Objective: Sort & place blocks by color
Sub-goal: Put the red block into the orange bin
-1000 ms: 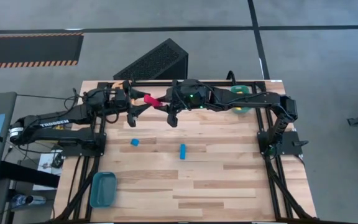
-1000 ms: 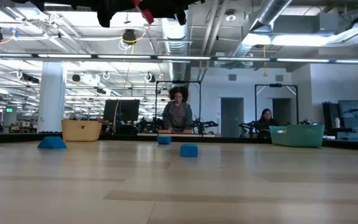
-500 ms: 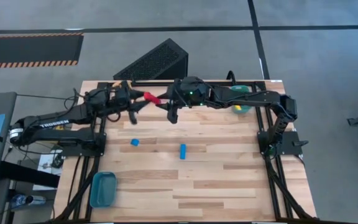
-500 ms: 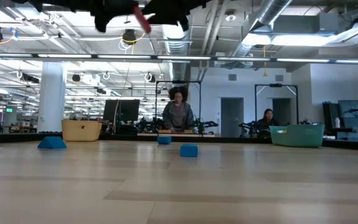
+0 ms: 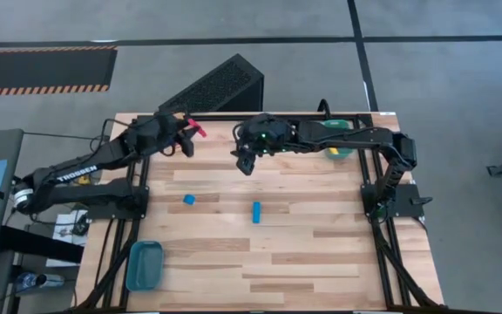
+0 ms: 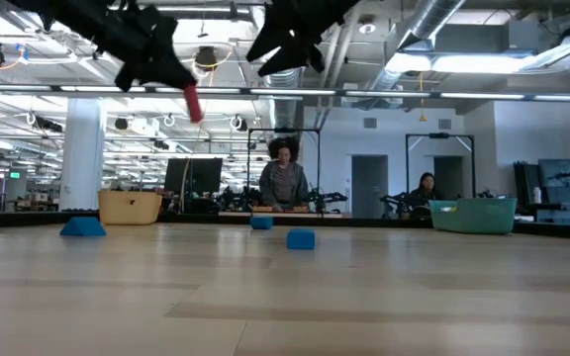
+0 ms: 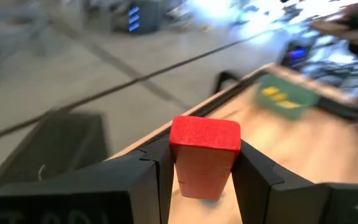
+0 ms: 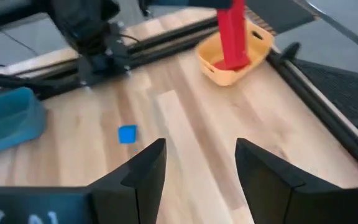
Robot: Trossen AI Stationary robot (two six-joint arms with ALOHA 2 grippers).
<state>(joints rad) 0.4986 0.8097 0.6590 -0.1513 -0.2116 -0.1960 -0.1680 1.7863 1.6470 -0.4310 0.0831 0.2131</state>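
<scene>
My left gripper needs to let go of the red bar block inside the orange bin [image 5: 173,137] by the far edge of the table.
My left gripper [image 5: 187,137] is shut on a red bar block [image 5: 198,130], high above the table's far left part. In the right wrist view the red block [image 8: 232,34] hangs over the orange bin [image 8: 236,65]. My right gripper [image 5: 243,162] is open and empty, raised over the far middle of the table, to the right of the left gripper. A blue cube [image 5: 188,200] and a blue bar [image 5: 256,211] lie flat on the table. The green bin [image 5: 337,131] at the far right holds yellow blocks [image 7: 277,95]. My left gripper [image 7: 204,171] pinches the red bar between its two fingers, which lie on two opposite long sides [image 7: 178,168]. One end of the bar [image 7: 205,132] sticks out past the fingertips. The bar is lifted clear and hangs tilted below the fingers [image 6: 193,102].
A blue bin [image 5: 144,264] sits at the near left corner. A black ribbed wedge [image 5: 220,83] stands beyond the table's far edge. People sit in the room behind the table [image 6: 284,183]. The table's near right part shows bare wood [image 5: 338,253].
The red bar was between both grippers a second ago; now only the left gripper has it. The left gripper has carried it toward the far left and lower, and the bar has tipped from slanting to nearly upright. The right gripper has drawn back slightly to the right and lower.
</scene>
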